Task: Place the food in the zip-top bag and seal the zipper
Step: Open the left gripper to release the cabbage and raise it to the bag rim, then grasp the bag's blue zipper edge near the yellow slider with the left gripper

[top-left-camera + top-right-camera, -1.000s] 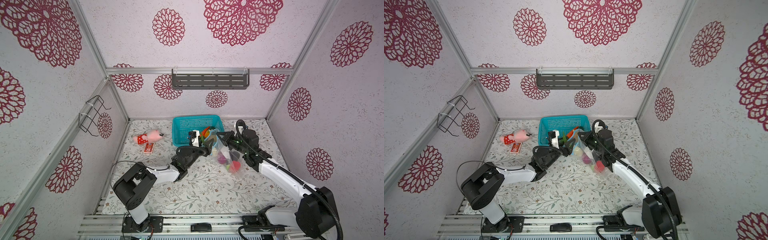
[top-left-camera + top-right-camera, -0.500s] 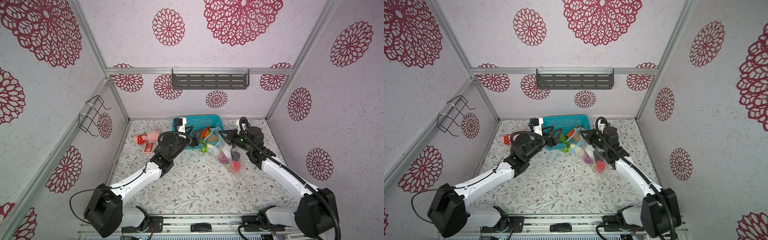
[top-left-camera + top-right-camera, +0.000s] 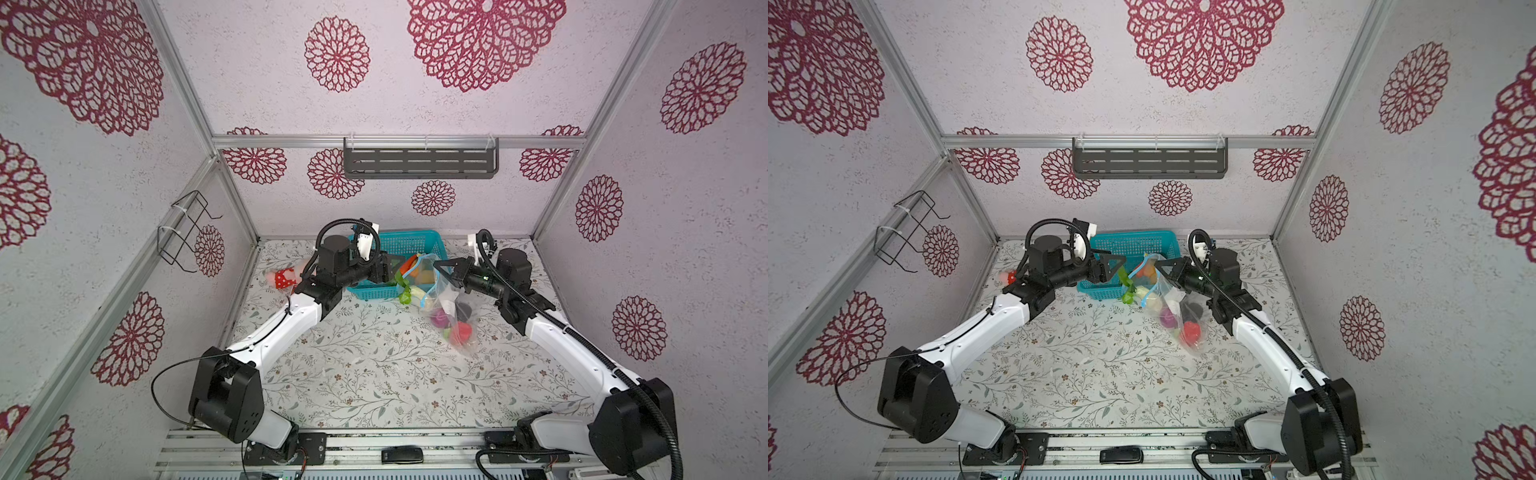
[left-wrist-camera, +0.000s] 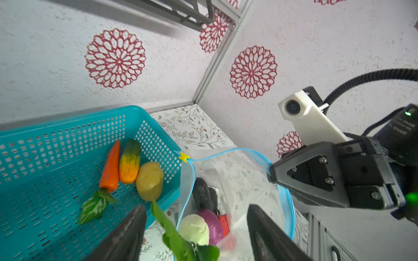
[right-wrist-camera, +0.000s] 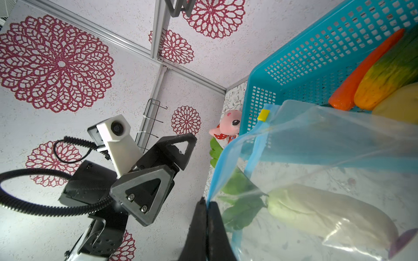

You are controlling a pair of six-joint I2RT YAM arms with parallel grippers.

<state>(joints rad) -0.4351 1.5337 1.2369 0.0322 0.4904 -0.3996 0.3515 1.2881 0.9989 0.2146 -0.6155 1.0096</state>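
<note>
Next, my left gripper takes the blue zipper's free side (image 4: pixel 186 204) and lifts it around the green leaves, because they stick out over the bag's sagging rim.
The clear zip-top bag (image 3: pixel 451 307) hangs by its rim from my right gripper (image 5: pixel 207 203), which is shut on the blue zipper (image 5: pixel 220 167). The bag's mouth stands open. Inside it lie a dark eggplant (image 4: pixel 201 192), a purple onion (image 4: pixel 213 223), a red pepper (image 3: pixel 463 332) and a white radish (image 5: pixel 316 210), whose green leaves (image 3: pixel 403 291) stick out over the rim. My left gripper (image 4: pixel 195 208) is open just left of the mouth, holding nothing. A carrot (image 4: pixel 110 167), a potato (image 4: pixel 149 180) and a yellow-green vegetable (image 4: pixel 130 163) lie in the basket.
The teal mesh basket (image 3: pixel 415 245) stands against the back wall, touching the bag's mouth. A pink plush toy (image 3: pixel 284 278) lies left of it, behind my left arm. A grey shelf (image 3: pixel 419 164) hangs on the back wall and a wire rack (image 3: pixel 183 232) on the left wall.
My left arm has lifted a little, and its gripper has drawn back to the left, away from the bag's mouth. The radish's leaves now show at the rim. My right gripper kept its hold.
</note>
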